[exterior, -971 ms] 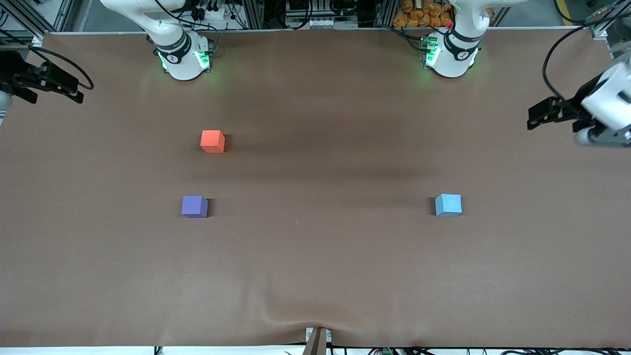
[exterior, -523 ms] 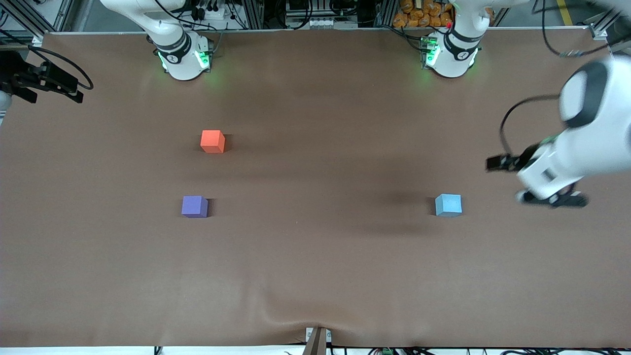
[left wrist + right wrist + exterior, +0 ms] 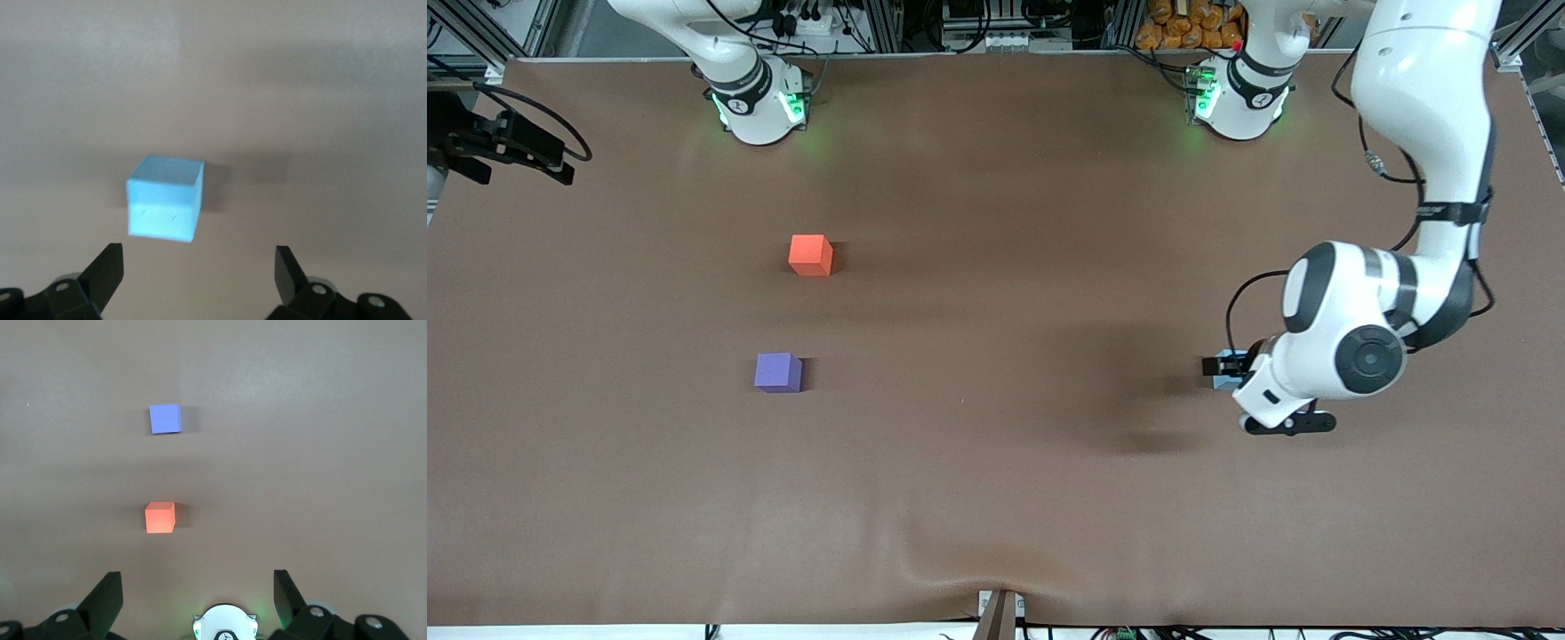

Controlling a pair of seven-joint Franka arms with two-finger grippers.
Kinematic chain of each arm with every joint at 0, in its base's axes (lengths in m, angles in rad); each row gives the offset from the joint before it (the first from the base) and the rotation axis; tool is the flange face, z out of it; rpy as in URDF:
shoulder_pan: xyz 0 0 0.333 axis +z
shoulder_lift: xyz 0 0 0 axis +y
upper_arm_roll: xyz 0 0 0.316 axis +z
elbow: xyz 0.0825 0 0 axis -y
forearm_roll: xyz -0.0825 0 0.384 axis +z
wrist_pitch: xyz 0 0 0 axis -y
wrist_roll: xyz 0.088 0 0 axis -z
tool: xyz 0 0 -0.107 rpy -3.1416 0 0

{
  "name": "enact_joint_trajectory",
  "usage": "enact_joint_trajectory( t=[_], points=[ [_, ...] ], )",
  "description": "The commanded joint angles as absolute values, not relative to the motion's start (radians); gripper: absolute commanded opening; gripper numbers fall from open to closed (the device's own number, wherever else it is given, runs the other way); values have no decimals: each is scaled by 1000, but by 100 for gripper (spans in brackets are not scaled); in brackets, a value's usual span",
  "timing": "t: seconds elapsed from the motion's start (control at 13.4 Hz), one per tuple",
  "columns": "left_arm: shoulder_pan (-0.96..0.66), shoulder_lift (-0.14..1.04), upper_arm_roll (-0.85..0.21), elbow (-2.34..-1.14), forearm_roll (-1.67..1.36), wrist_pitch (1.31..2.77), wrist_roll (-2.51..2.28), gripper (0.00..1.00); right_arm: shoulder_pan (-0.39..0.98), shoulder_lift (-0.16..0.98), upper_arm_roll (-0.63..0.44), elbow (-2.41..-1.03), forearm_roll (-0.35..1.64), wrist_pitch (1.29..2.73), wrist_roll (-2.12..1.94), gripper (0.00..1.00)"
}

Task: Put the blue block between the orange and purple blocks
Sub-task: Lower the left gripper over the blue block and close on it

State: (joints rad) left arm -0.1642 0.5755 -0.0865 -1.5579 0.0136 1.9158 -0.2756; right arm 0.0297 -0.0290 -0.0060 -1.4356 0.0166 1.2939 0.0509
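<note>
The blue block has to go between the orange and purple blocks, so next I close my left gripper on the opposite sides (image 3: 1224,382) (image 3: 163,203) of it.
The light sky-blue block (image 3: 165,198) sits on the brown table toward the left arm's end. In the front view only a sliver of the blue block (image 3: 1230,364) shows beside the left hand. My left gripper (image 3: 199,257) is open and empty, up in the air over the blue block, apart from it. The orange block (image 3: 811,254) and the purple block (image 3: 778,372) sit toward the right arm's end, the purple one nearer the front camera. My right gripper (image 3: 199,580) is open and empty and waits high at the right arm's end; its view shows the orange block (image 3: 160,517) and the purple block (image 3: 165,419).
The brown mat (image 3: 996,444) covers the whole table and has a wrinkle at its front edge. The left arm's base (image 3: 1240,98) and the right arm's base (image 3: 756,102) stand along the table's back edge. The left arm's wrist (image 3: 1360,333) hangs over the table beside the blue block.
My left arm has swung in from the table's end and come down over the blue block. The right arm and the three blocks have not moved.
</note>
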Motion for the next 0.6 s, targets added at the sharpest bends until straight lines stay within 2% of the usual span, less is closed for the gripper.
enact_joint_trajectory(
  t=[0.0, 0.3, 0.52],
  points=[
    [-170, 551, -83, -1649, 78, 1962, -290, 100, 5, -28, 8, -1424, 29, 1276, 38, 100],
    [-149, 564, -80, -1666, 130, 1986, -296, 100, 5, -28, 8, -1424, 29, 1273, 40, 100],
    [-141, 635, -78, -1664, 130, 2055, -298, 100, 6, -28, 8, -1424, 29, 1273, 40, 100]
  ],
)
